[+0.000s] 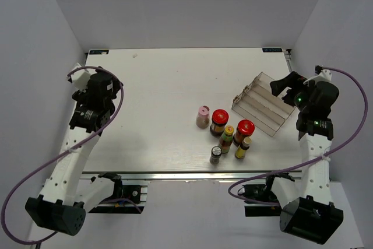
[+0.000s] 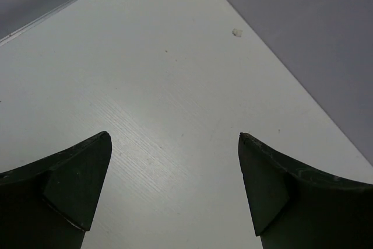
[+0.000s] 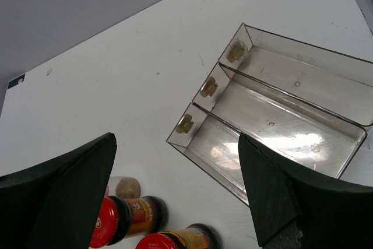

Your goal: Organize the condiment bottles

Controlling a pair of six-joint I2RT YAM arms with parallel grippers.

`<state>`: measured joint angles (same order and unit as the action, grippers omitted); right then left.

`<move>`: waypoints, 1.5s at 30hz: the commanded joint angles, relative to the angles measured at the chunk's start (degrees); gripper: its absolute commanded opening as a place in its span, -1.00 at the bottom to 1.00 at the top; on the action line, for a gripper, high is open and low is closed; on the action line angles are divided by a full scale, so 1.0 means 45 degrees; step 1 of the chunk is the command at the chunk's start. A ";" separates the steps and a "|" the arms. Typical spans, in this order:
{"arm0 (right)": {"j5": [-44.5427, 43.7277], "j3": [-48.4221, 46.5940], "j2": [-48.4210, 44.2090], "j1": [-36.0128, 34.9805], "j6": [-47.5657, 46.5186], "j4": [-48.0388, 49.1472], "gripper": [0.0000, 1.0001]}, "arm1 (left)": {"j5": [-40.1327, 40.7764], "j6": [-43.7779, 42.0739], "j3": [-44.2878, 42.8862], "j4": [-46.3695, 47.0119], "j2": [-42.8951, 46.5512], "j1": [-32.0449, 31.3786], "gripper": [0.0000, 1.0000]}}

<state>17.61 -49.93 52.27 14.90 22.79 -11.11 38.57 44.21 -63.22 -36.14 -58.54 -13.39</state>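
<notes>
The yellow-capped bottle is between the two red-lidded jars, and my right gripper will go there next and close on its upper body (image 1: 227,137), just below the cap.
The condiment bottles stand grouped right of the table's middle: a pink-capped shaker (image 1: 203,116), two red-lidded jars (image 1: 219,122) (image 1: 244,130), two slim yellow-capped bottles (image 1: 227,138) (image 1: 243,147) and a grey-capped dark shaker (image 1: 215,155). My right gripper (image 1: 281,88) hovers open over the right end of the clear rack (image 1: 262,104), holding nothing. In the right wrist view the right gripper (image 3: 175,138) frames the rack (image 3: 274,121), with both red-lidded jars (image 3: 111,221) (image 3: 169,240) at the bottom. My left gripper (image 1: 81,75) is open and empty at the far left; the left wrist view shows the left gripper (image 2: 175,138) over bare table.
The rack has three stepped troughs and lies at an angle near the table's right edge. White walls enclose the table (image 1: 151,97) on the left, back and right. A small speck (image 2: 236,32) lies near the far edge.
</notes>
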 commanded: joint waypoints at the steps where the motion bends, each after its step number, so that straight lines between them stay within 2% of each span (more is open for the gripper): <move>1: 0.0035 0.0138 -0.0520 0.0030 0.0461 0.1140 0.79 | 0.0102 -0.0232 0.0415 0.0527 0.0997 -0.0033 0.96; 5: 0.0129 0.0704 -0.0932 0.0030 0.0775 0.1863 0.79 | -0.0171 -0.0428 0.0592 0.0570 0.1037 -0.0033 0.96; 10: 0.2858 0.0785 -0.1439 -0.0048 0.0232 0.1711 0.79 | -0.1767 -0.1326 0.1255 0.2150 0.1310 -0.0033 0.96; 11: 0.3020 0.0668 -0.1517 -0.0184 -0.0119 0.1457 0.79 | -0.1986 -0.1656 0.1372 0.2384 0.1330 -0.0052 0.96; 13: 0.3099 0.0530 -0.1946 -0.1410 -0.1095 0.1142 0.79 | -0.2377 -0.1892 0.1510 0.2757 0.1253 -0.0033 0.96; 14: 0.2925 0.0414 -0.2122 -0.1976 -0.1427 0.1084 0.79 | -0.2708 -0.1952 0.1529 0.2816 0.1194 -0.0033 0.96; 15: 0.2576 0.0296 -0.2317 -0.3413 -0.2030 0.0909 0.79 | -0.2808 -0.1991 0.1665 0.2990 0.1155 -0.0052 0.96; 20: -0.0706 -0.0407 -0.2028 -0.8163 -0.3246 -0.1255 0.79 | -0.3802 -0.2323 0.1999 0.3636 0.0687 -0.0033 0.96; 24: -0.2656 -0.0641 -0.0566 -1.0474 -0.3677 -0.2294 0.79 | -0.3981 -0.2363 0.2037 0.3734 0.0510 -0.0052 0.96; 27: -0.5273 -0.0914 0.0120 -1.1762 -0.3522 -0.2801 0.79 | -0.3883 -0.2382 0.2154 0.3734 0.0490 -0.0033 0.96; 28: -0.6034 -0.0935 0.0219 -1.1960 -0.3424 -0.2842 0.79 | -0.3864 -0.2382 0.2174 0.3734 0.0471 -0.0033 0.96; 33: -0.6958 -0.0799 0.0299 -1.2372 -0.2896 -0.3270 0.79 | -0.3883 -0.2460 0.2174 0.3851 0.0217 -0.0033 0.96; 45: -0.6822 0.0373 0.0337 -1.3466 -0.1959 -0.4853 0.79 | -0.4703 -0.2636 0.2389 0.4261 -0.0135 -0.0033 0.96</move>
<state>-11.42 -48.69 53.74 -45.32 11.99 -30.92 19.14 32.99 -52.84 -18.81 -59.61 -13.39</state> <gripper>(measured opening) 0.895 0.982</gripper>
